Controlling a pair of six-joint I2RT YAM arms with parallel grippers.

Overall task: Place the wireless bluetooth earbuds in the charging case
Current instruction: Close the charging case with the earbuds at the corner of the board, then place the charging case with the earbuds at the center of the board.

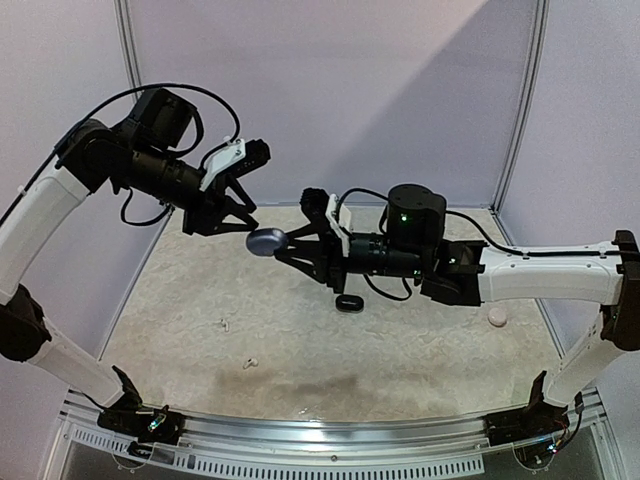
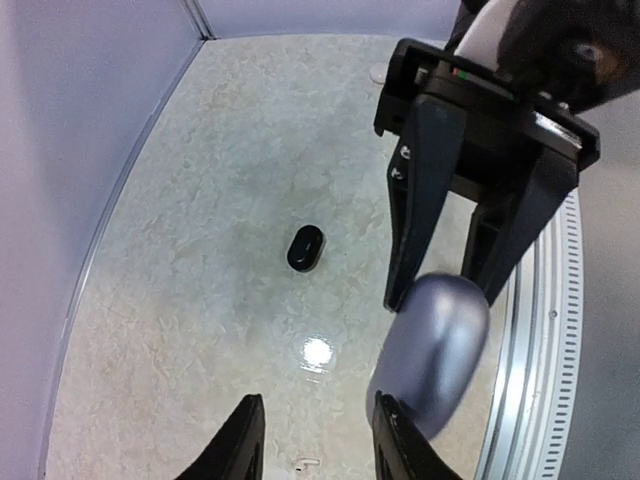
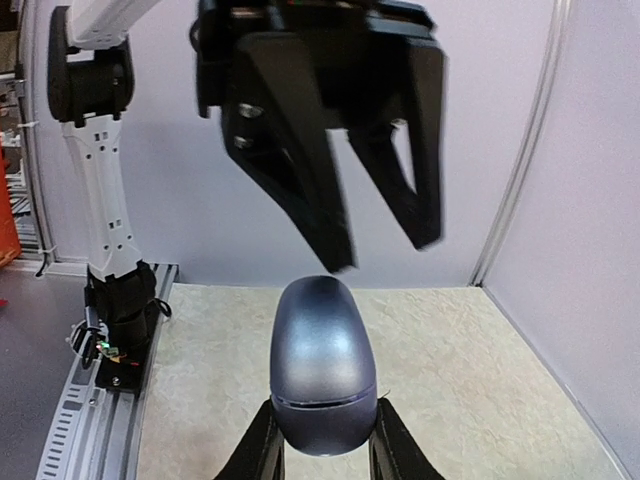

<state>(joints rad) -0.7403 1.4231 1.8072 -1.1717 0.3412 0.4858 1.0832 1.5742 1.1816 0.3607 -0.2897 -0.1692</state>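
Note:
The robot's right gripper will set the charging case down on the table [image 1: 405, 297] close beside the black oval object.
My right gripper [image 1: 287, 246] is shut on a closed, grey-blue oval charging case [image 1: 266, 241] and holds it in the air above the table. In the right wrist view the case [image 3: 322, 365] sits between my fingers with its lid seam shut. My left gripper [image 1: 222, 228] is open and empty, just left of and above the case; its right finger [image 2: 398, 440] is close to the case [image 2: 435, 350]. A tiny white earbud [image 1: 250, 364] lies on the table near the front, and another small white piece [image 1: 222, 324] lies to its left. The other earbuds are not visible.
A black oval object [image 1: 348, 303] lies on the mottled beige table under the right arm and also shows in the left wrist view [image 2: 306, 248]. A pale pink round object [image 1: 497, 316] lies at the right. Purple walls enclose the table on three sides.

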